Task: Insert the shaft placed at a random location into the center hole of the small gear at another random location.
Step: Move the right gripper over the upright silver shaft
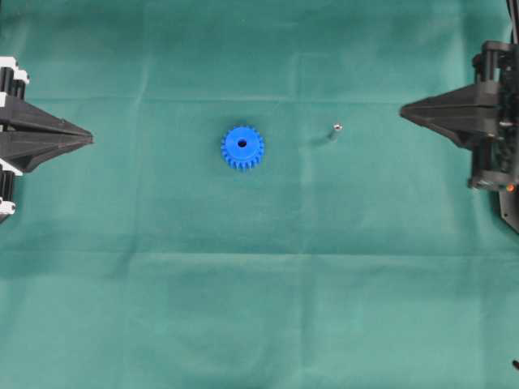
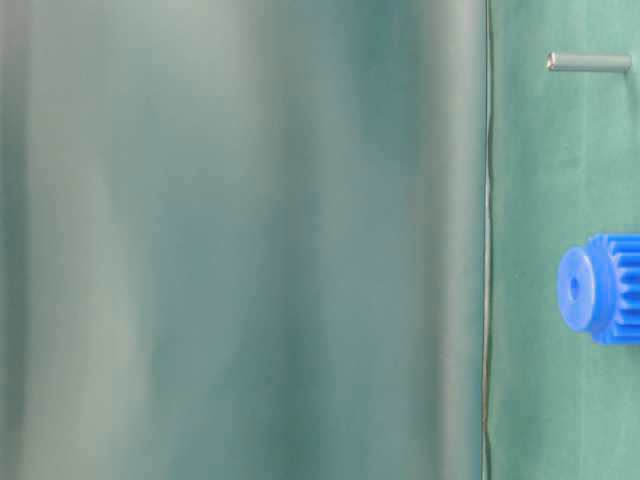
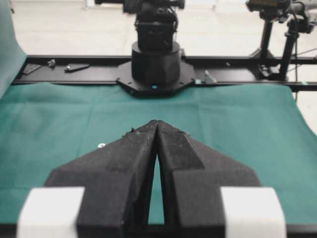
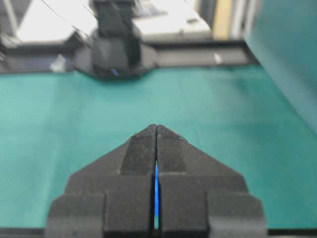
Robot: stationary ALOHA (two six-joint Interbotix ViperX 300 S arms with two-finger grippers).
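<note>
I will next move my right gripper to the silvery shaft that stands apart from the small gear and close it on the shaft's upper end [image 1: 337,128].
The small gear [image 1: 242,147] is a bright blue toothed wheel lying flat on the green cloth near the middle, hub up, with its dark center hole [image 1: 242,145] showing. The shaft [image 1: 335,131] is a tiny silvery pin standing on the cloth to the gear's right, apart from it. Both show in the table-level view, the shaft [image 2: 590,62] and the gear [image 2: 605,288]. My left gripper [image 1: 91,139] is shut and empty at the far left. My right gripper [image 1: 402,111] is shut and empty at the right, beyond the shaft. In the left wrist view the shaft's shiny end [image 3: 101,146] peeks beside the shut gripper [image 3: 157,122]. In the right wrist view a blue sliver of the gear [image 4: 156,191] shows through the shut gripper's [image 4: 156,126] slit.
The green cloth [image 1: 259,308] covers the table. The opposite arm's base stands at the cloth's far edge in the left wrist view [image 3: 155,64] and in the right wrist view [image 4: 116,49]. A blurred green backdrop [image 2: 240,240] fills most of the table-level view.
</note>
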